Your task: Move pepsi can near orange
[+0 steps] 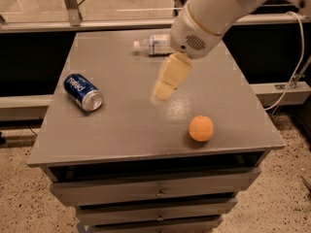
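My fingers will grip the middle of the pepsi can [82, 90], both ends sticking out.
The pepsi can [83, 92] lies on its side at the left of the grey cabinet top [121, 125], its silver end facing front right. The orange [201, 128] sits near the front right. My gripper [163, 89] hangs from the white arm over the middle of the top, between the can and the orange and above the surface. It holds nothing that I can see.
A clear plastic bottle [154, 44] with a white label lies at the back of the top, partly behind my arm. Drawers [155, 193] run below the front edge. A white cable [291, 76] hangs at the right. A metal rail and speckled floor surround the cabinet.
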Tool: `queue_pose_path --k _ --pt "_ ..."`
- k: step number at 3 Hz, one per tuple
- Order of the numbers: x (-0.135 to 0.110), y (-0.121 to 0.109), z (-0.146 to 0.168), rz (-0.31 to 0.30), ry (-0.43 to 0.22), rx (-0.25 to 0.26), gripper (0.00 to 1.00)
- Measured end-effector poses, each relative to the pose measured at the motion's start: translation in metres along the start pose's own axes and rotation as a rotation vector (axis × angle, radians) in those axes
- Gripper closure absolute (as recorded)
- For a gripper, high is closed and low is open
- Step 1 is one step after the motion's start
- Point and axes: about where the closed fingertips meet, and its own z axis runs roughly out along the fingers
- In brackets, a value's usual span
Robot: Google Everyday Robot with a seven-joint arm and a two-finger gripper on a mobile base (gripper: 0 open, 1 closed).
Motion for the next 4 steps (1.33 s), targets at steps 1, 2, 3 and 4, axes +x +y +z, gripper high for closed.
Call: queue_pose_path --k 1,2,3,4 --pt "-0.068 0.003 0.048 0.036 -0.088 -0.050 0.00" --pt "-0.125 0.016 0.093 0.087 -0.133 -0.072 0.00" --pt "-0.160 0.025 0.134 0.122 -0.128 -0.062 0.00" --pt "-0.169 0.010 0.176 0.149 -0.063 -0.002 0.00"
